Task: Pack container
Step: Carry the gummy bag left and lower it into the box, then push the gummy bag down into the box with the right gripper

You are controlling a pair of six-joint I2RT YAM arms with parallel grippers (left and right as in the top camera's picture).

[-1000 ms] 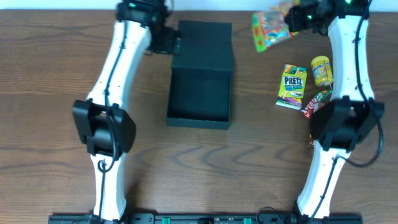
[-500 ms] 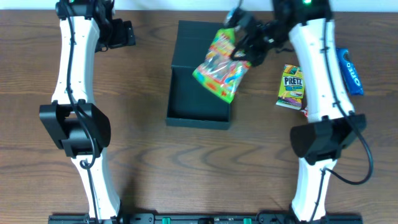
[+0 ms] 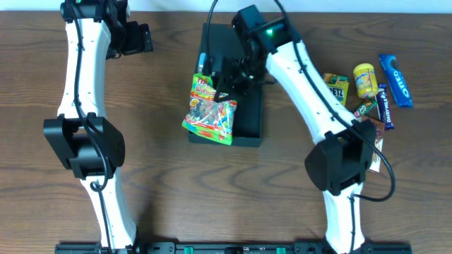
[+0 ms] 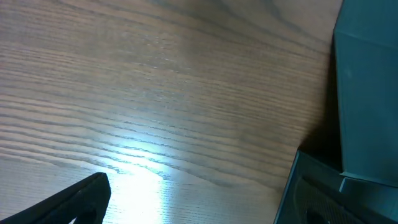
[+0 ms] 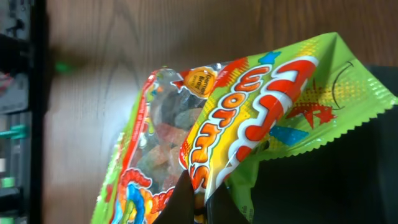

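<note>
The bag of green gummy worms will lie on the container's bottom near its front side (image 3: 219, 115) after my right gripper releases it.
The container (image 3: 251, 127) is a dark teal-black box at the table's middle, open at the top. My right gripper (image 3: 223, 79) is over it, shut on the top edge of a green gummy worms bag (image 3: 209, 111). The bag hangs over the box's front left corner and hides it. In the right wrist view the fingers (image 5: 202, 199) pinch the bag (image 5: 249, 118), with the box's dark inside (image 5: 336, 180) to the right. My left gripper (image 3: 140, 39) is open and empty at the far left. Its wrist view shows spread fingers (image 4: 199, 202) over bare wood and the box's side (image 4: 367, 93).
Loose snacks lie at the right: a Pretz box (image 3: 337, 86), a yellow can (image 3: 364, 79), a blue Oreo pack (image 3: 395, 70), a dark bar (image 3: 383, 107) and a red packet (image 3: 364, 109). The right arm's elbow (image 3: 342, 162) hangs just in front of them.
My right gripper carried the gummy worms bag from the far right corner leftward to over the box. My left gripper left the box's lid, moved to the far left, then stayed.
</note>
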